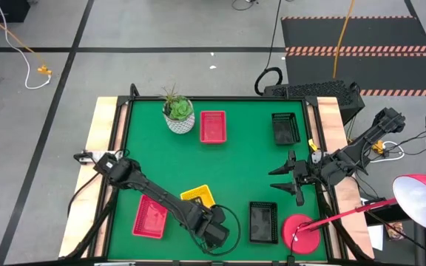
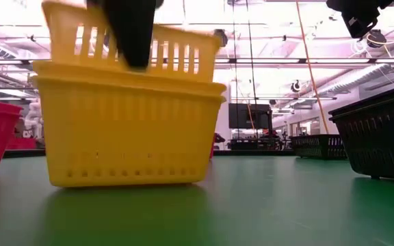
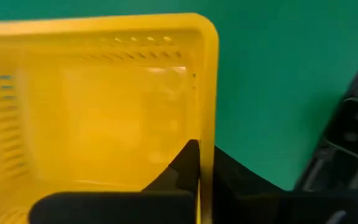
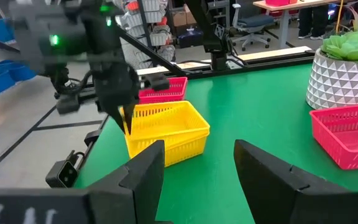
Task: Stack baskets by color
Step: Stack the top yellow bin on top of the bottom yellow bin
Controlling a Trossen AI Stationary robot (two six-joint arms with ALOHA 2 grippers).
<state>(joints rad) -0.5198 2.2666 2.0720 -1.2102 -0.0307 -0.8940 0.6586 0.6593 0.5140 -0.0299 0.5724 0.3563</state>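
Note:
The upper yellow basket is tilted in a crooked stack, so next my left gripper lets go of it, then pinches the stack's near side [image 2: 173, 92] and turns the stack straight.
Two yellow baskets [image 1: 197, 196] are nested near the table's front edge. The lower one [image 2: 125, 137] stands on the green mat, and the upper one [image 2: 128, 44] sits tilted inside it. My left gripper [image 1: 210, 219] points down at the stack's near end, shut on the upper basket. My right gripper [image 1: 287, 177] hovers open at the table's right side, holding nothing. One red basket [image 1: 149, 216] lies near left and another [image 1: 213, 126] at the far middle. Black baskets lie at the far right [image 1: 285, 128] and near right [image 1: 263, 222]. My left gripper pinches the upper yellow basket's wall [image 3: 199, 134] at the end facing the table's near edge, one finger [image 3: 176, 171] inside the basket and one outside. The fingers come from above, pointing down. The basket is tilted, its held end raised, the rest inside the lower yellow basket.
A white plant pot [image 1: 177, 113] stands at the far left of the mat. A red lamp base [image 1: 299, 229] sits at the near right corner beside the black basket. Open green mat [image 1: 235, 170] lies in the middle.

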